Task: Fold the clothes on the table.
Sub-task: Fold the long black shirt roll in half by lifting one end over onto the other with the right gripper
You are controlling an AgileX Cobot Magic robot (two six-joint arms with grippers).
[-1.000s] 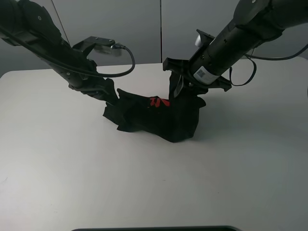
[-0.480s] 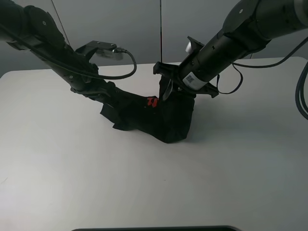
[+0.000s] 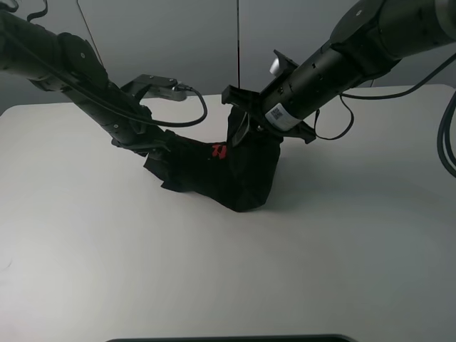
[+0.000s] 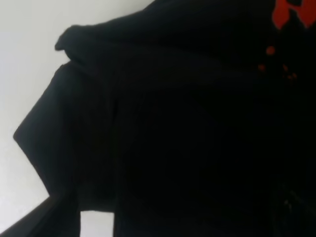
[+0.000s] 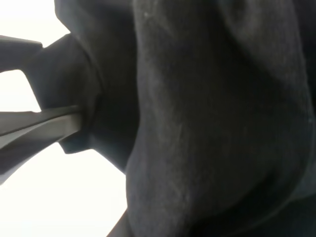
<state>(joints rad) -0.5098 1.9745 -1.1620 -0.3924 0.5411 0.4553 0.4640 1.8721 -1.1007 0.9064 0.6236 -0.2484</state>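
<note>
Next, my right gripper releases the raised end of the black T-shirt between the red print and my left gripper (image 3: 195,144).
The black T-shirt (image 3: 228,178) lies bunched on the back middle of the white table (image 3: 107,249), its right end lifted by my right gripper. A bit of red print (image 3: 217,151) shows on its top fold. My left gripper (image 3: 162,146) is open at the shirt's left end. My right gripper (image 3: 246,134) is shut on its right end and holds it slightly higher. In the left wrist view black cloth (image 4: 187,138) fills the frame, with red print (image 4: 286,12) at one corner. In the right wrist view the fingers (image 5: 39,126) pinch a fold of the cloth (image 5: 212,118).
A grey panelled wall (image 3: 214,43) runs behind the table's far edge. A cable (image 3: 196,100) loops off the left arm and more cables (image 3: 447,142) hang at the right edge. A dark strip (image 3: 228,338) lies along the near edge.
The right arm has moved to the left, carrying the shirt with it, and the left arm has come down a little. The shirt has shifted left and stays bunched between the grippers.
</note>
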